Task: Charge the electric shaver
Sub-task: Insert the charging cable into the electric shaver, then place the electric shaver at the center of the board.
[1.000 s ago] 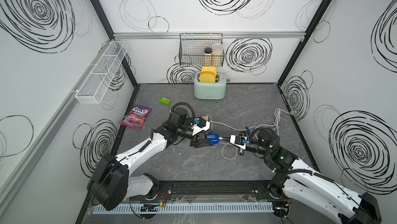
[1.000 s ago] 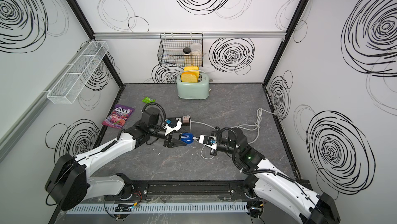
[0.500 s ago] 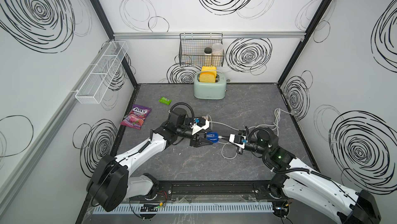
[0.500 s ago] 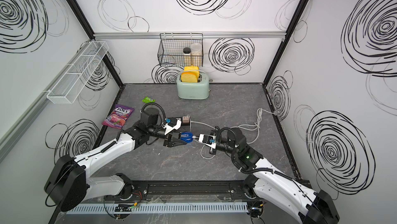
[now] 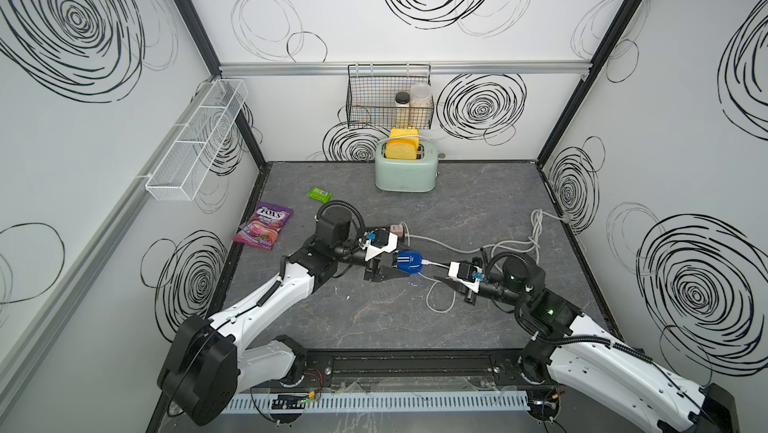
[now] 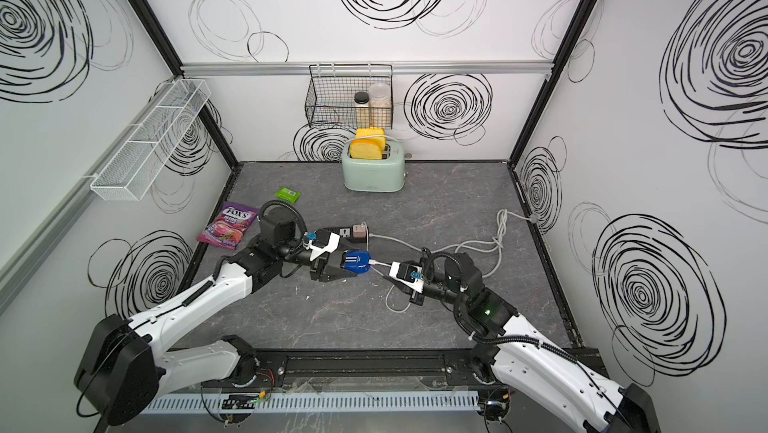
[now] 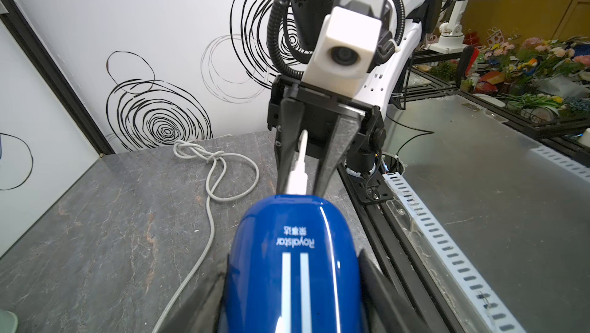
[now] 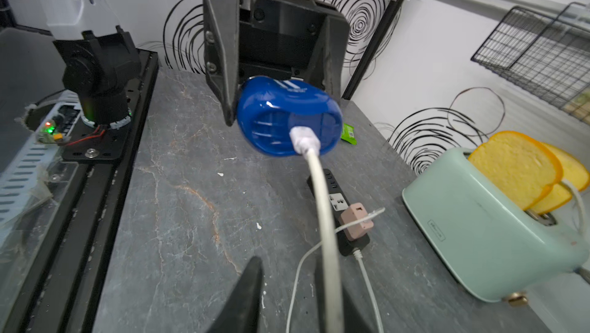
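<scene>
My left gripper is going to let go of the electric shaver, held high above the table now, on the table (image 5: 396, 294), in the spot between the pinkish adapter and the front edge.
The electric shaver (image 5: 409, 261) (image 6: 356, 261) is a glossy blue rounded body, held high above the table in the middle. My left gripper (image 5: 400, 265) (image 7: 292, 286) is shut on the electric shaver (image 7: 293, 238), its black fingers pressing both sides. A white plug (image 8: 303, 139) sits in the end of the electric shaver (image 8: 281, 114), and its white cable (image 8: 322, 194) runs back between the fingers of my right gripper (image 8: 287, 270) (image 7: 300, 184) (image 5: 437, 274). That gripper stands open, with a gap beside the cable. The shaving heads are hidden.
A pinkish adapter (image 8: 356, 221) sits in the black power strip (image 8: 335, 194) behind the shaver. The mint toaster (image 5: 405, 175) with bread stands at the back, below a wire basket (image 5: 388, 96). A candy bag (image 5: 264, 229) and green packet (image 5: 319, 193) lie left. Coiled cable (image 5: 536, 227) lies right.
My right gripper's jaws have parted from the cable's plug, which stays in the shaver. The left gripper holds the shaver and has moved it slightly left.
</scene>
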